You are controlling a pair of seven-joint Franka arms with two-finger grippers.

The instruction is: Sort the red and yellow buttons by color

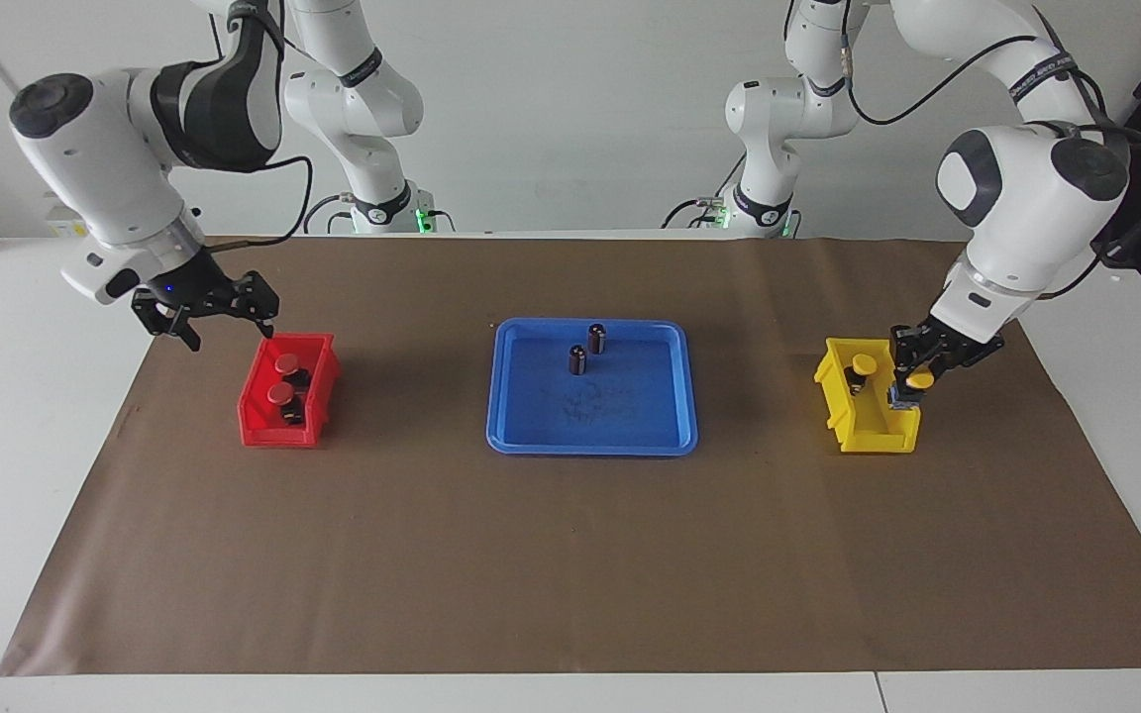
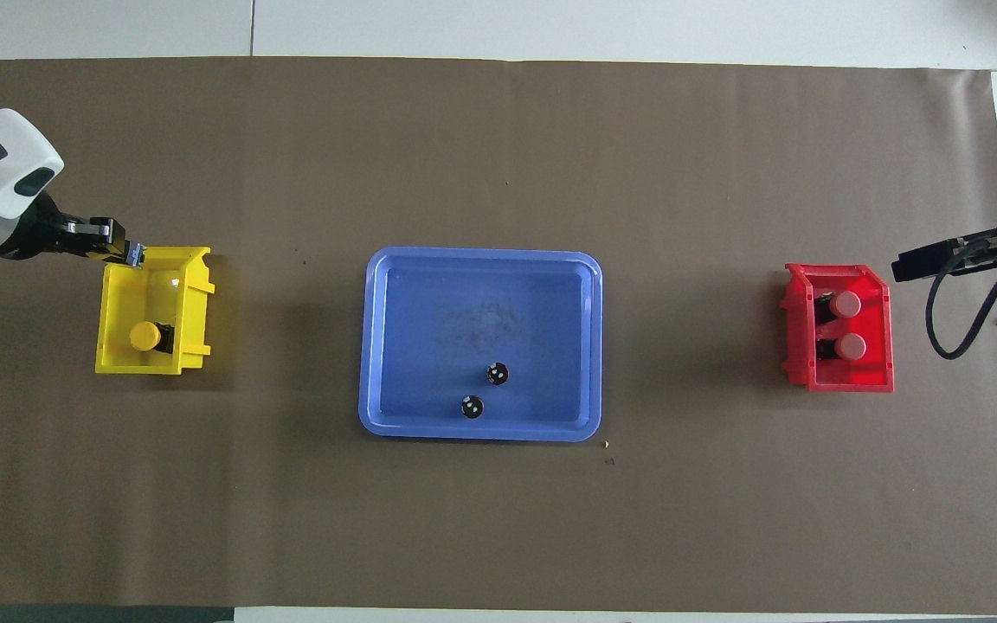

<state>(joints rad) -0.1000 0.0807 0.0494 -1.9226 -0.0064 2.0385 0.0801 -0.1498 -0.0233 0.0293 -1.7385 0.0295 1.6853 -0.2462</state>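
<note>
I'll release the held yellow button, now above the yellow bin's outer wall, with my left gripper in the yellow bin [image 2: 149, 287], beside the other yellow button.
Two red buttons [image 1: 286, 363] [image 1: 280, 394] lie in the red bin [image 1: 273, 434], also seen from above as red buttons [image 2: 845, 304] [image 2: 851, 346] in the red bin [image 2: 845, 385]. My right gripper [image 1: 229, 335] hangs open and empty above the bin's edge toward the right arm's end; overhead it is the right gripper [image 2: 910, 262]. My left gripper [image 1: 917, 384] is shut on a yellow button [image 1: 920, 379] over the outer wall of the yellow bin [image 1: 873, 436]. Another yellow button [image 1: 863, 364] [image 2: 145, 336] lies inside that yellow bin [image 2: 139, 290]. From above, the left gripper [image 2: 131, 253] covers the held cap.
A blue tray [image 1: 630, 416] [image 2: 429, 381] sits mid-table with two small dark cylinders [image 1: 596, 339] [image 1: 577, 359] in it, near its edge toward the robots. Brown paper covers the table around the bins.
</note>
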